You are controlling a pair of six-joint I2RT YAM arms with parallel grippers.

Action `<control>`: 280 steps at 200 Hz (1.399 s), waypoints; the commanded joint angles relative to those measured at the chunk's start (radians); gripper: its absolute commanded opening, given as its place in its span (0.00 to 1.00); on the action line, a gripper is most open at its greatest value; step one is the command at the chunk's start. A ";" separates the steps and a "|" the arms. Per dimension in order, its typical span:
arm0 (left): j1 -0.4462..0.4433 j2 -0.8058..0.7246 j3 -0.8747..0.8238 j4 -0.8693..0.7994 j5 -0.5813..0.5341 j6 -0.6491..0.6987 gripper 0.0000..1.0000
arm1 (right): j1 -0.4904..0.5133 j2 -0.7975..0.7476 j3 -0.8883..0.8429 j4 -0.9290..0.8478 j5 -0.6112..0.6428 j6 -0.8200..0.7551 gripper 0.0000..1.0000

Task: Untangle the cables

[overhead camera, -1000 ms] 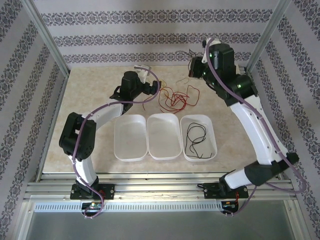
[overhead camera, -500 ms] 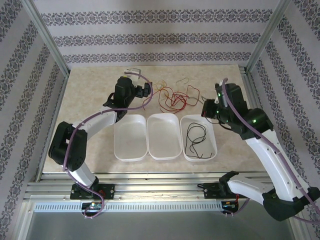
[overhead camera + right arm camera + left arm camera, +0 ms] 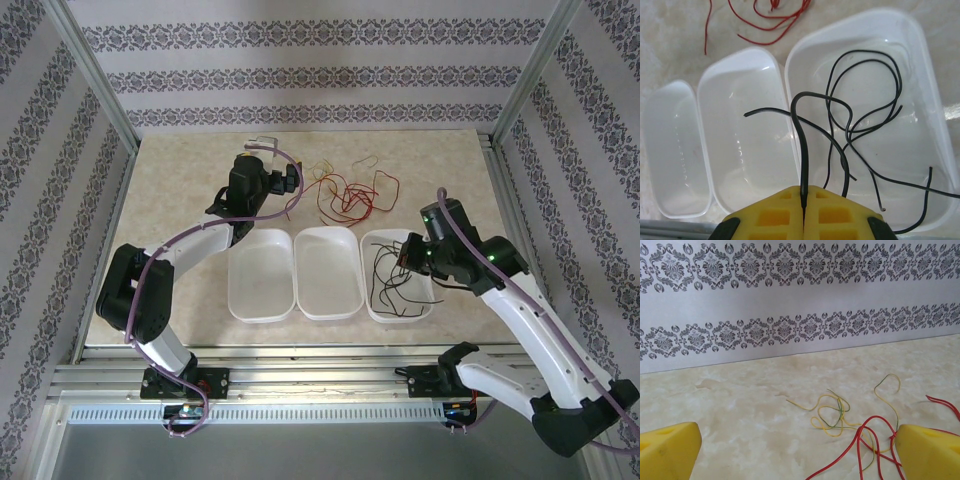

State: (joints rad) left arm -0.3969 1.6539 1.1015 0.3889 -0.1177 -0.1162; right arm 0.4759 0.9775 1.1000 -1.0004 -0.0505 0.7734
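Next, my right gripper lets go of the black cable on the loops of the other black cable (image 3: 396,272) (image 3: 866,117) in its white tray.
Red cables (image 3: 345,200) lie looped on the table behind the trays, tangled with thin pale yellow-green cables (image 3: 330,170). In the left wrist view the red cables (image 3: 875,440) cross the yellow-green ones (image 3: 835,412) just ahead of my left gripper (image 3: 797,455), which is open and empty. My left gripper (image 3: 290,180) sits at the left edge of the tangle. My right gripper (image 3: 408,255) hangs over the right tray (image 3: 400,320), shut on a black cable (image 3: 801,130). That cable droops from my right gripper (image 3: 804,192) into the tray, where another black cable (image 3: 875,115) lies.
Three white trays stand side by side near the front: the left tray (image 3: 236,290) and middle tray (image 3: 300,285) hold nothing, as the right wrist view also shows (image 3: 670,150) (image 3: 740,130). Patterned walls and metal posts (image 3: 520,90) enclose the table.
My right arm came down from the back right corner toward the front and now holds the black cable over the right tray. My left arm drew back to the left, away from the tangle, then stayed still.
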 commanded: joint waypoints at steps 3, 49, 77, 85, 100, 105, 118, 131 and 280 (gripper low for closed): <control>0.006 -0.039 -0.008 -0.012 -0.022 -0.031 0.99 | 0.005 0.018 -0.031 0.056 -0.028 0.019 0.00; 0.006 -0.023 -0.004 -0.021 -0.016 -0.036 0.99 | -0.073 0.027 -0.111 0.131 -0.047 0.006 0.00; 0.006 -0.020 -0.002 -0.029 -0.019 -0.034 0.99 | -0.122 0.037 -0.148 0.123 -0.039 -0.019 0.00; 0.006 -0.021 -0.002 -0.029 -0.019 -0.034 0.99 | -0.126 0.049 -0.152 0.117 -0.032 -0.028 0.00; 0.006 -0.020 -0.002 -0.029 -0.020 -0.036 0.99 | -0.126 0.083 -0.155 0.099 -0.019 -0.047 0.00; 0.006 -0.019 -0.001 -0.030 -0.019 -0.037 0.99 | -0.125 0.094 -0.157 0.092 -0.016 -0.053 0.00; 0.006 -0.019 -0.002 -0.029 -0.016 -0.041 0.99 | -0.119 0.121 -0.163 0.085 0.002 -0.064 0.00; 0.006 -0.014 0.001 -0.030 -0.013 -0.045 0.99 | -0.114 0.142 -0.171 0.085 0.019 -0.070 0.00; 0.006 0.006 0.012 -0.028 -0.013 -0.039 0.99 | -0.039 0.452 -0.133 0.155 0.151 -0.132 0.00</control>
State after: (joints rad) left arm -0.3969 1.6562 1.1015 0.3649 -0.1165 -0.1474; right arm 0.4248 1.3777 0.9413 -0.8658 0.0452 0.6727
